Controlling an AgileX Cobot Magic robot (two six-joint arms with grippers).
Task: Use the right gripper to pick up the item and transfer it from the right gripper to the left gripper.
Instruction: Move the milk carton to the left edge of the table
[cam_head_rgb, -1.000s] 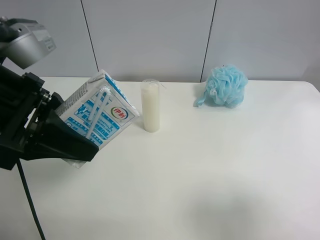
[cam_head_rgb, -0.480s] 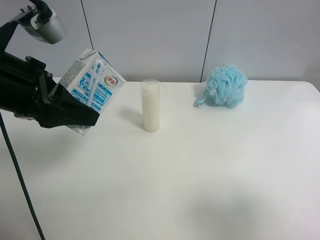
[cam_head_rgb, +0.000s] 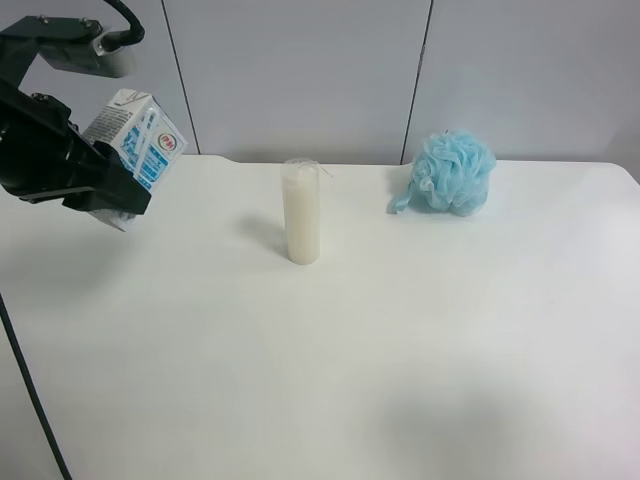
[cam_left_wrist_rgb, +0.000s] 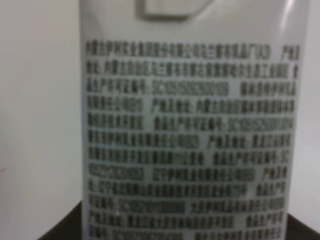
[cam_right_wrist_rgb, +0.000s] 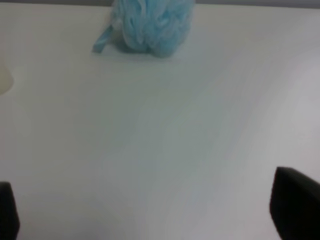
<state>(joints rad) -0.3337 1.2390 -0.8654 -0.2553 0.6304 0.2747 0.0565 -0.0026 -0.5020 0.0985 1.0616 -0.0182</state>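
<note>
My left gripper is going to release the carton on the white table, on the other side of the candle from the bath sponge (cam_head_rgb: 154, 258).
The item (cam_head_rgb: 135, 140), a small white carton with blue panels, hangs tilted above the table's far corner at the exterior high view's left. My left gripper (cam_head_rgb: 108, 197) is shut on it, with its black fingers along the carton's lower part. In the left wrist view the carton's printed face (cam_left_wrist_rgb: 187, 130) fills the frame, and a dark finger (cam_left_wrist_rgb: 62, 227) shows at its edge. My right gripper (cam_right_wrist_rgb: 150, 212) is open with nothing between its fingers, above bare table. The right arm is out of the exterior high view.
A tall cream candle (cam_head_rgb: 302, 212) stands upright near the middle back of the white table (cam_head_rgb: 400, 350). A fluffy light-blue bath sponge (cam_head_rgb: 450, 172) lies at the back right and also shows as the sponge (cam_right_wrist_rgb: 150, 25) in the right wrist view.
The left arm has carried the carton toward the exterior high view's left, away from the candle. The candle and sponge have not moved.
</note>
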